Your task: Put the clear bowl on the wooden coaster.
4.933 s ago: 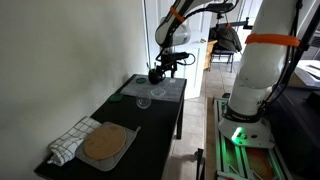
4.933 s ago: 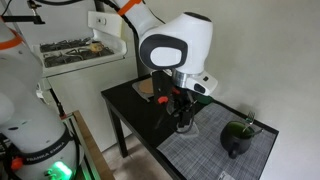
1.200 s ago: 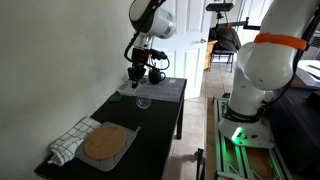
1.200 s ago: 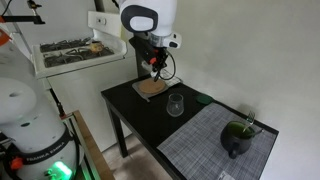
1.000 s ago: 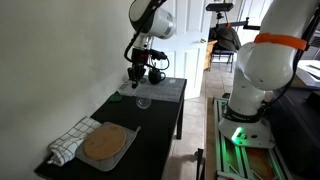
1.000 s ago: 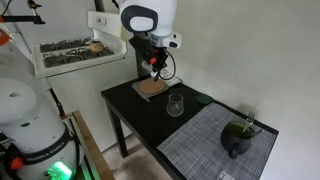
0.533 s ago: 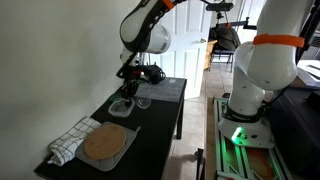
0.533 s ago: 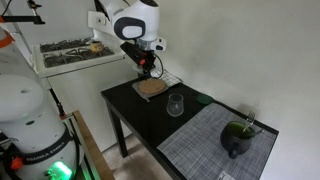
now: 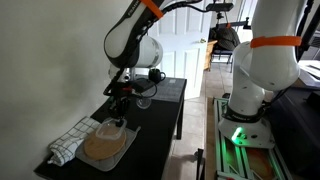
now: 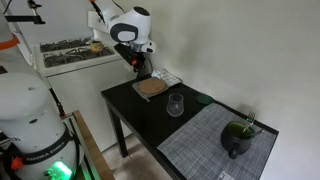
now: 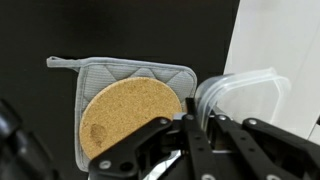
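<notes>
My gripper is holding the clear bowl beside the coaster's edge and will let go of it on the far half of the wooden coaster [image 9: 107, 137] [image 11: 147, 130], just inside the coaster's rim.
The clear bowl [image 11: 243, 95] shows in the wrist view as a transparent rounded container, and my gripper [image 11: 203, 128] is shut on its left rim. In that view the bowl hangs beside the right edge of the wooden coaster [image 11: 130, 115], a round tan disc on a grey mat [image 11: 105, 73]. In an exterior view the gripper [image 9: 118, 112] holds the bowl [image 9: 113, 128] just above the far edge of the coaster [image 9: 103, 144]. Seen from the opposite side, the gripper [image 10: 141, 70] hovers over the coaster [image 10: 150, 87]; the bowl is hard to make out there.
A checkered cloth [image 9: 68, 141] lies next to the grey mat by the wall. A wine glass [image 9: 143, 101] [image 10: 175, 103] stands mid-table. A dark pot [image 10: 237, 135] sits on a striped placemat [image 10: 205, 145] at the far end. The black table's edge [image 9: 170, 125] runs alongside.
The arm has carried the clear bowl from above the wine glass along the table to the coaster. The gripper has shut on the bowl.
</notes>
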You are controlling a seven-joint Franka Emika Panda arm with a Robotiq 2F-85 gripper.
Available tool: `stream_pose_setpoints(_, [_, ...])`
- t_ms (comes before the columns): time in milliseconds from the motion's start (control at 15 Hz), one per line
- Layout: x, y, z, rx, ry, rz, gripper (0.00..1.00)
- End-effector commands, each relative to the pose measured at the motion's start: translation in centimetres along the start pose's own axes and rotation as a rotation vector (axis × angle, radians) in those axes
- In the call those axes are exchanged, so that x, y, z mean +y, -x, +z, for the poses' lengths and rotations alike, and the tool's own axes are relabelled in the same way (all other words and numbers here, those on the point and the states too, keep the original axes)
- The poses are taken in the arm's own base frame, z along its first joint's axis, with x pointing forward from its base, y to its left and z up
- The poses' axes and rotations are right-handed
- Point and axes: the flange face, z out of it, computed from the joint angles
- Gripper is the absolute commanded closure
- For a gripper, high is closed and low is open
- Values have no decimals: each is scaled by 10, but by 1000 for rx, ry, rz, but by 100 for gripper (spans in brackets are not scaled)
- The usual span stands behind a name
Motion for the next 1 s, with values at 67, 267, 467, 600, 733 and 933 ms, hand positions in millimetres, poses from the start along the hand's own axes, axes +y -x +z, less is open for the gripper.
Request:
stream_pose_setpoints(67, [2,-3,-1,20,-18,26,98])
stream_pose_setpoints(267, [14,-13,21,97,-33,161,98])
stream_pose_setpoints(467, [31,-19,48,157,-10,268,98])
stream_pose_setpoints(600, [42,-22,65,165,-8,330,98])
stream_pose_setpoints(733, [49,-23,81,166,-10,380,98])
stream_pose_setpoints(933, [55,-27,99,164,-17,432,98])
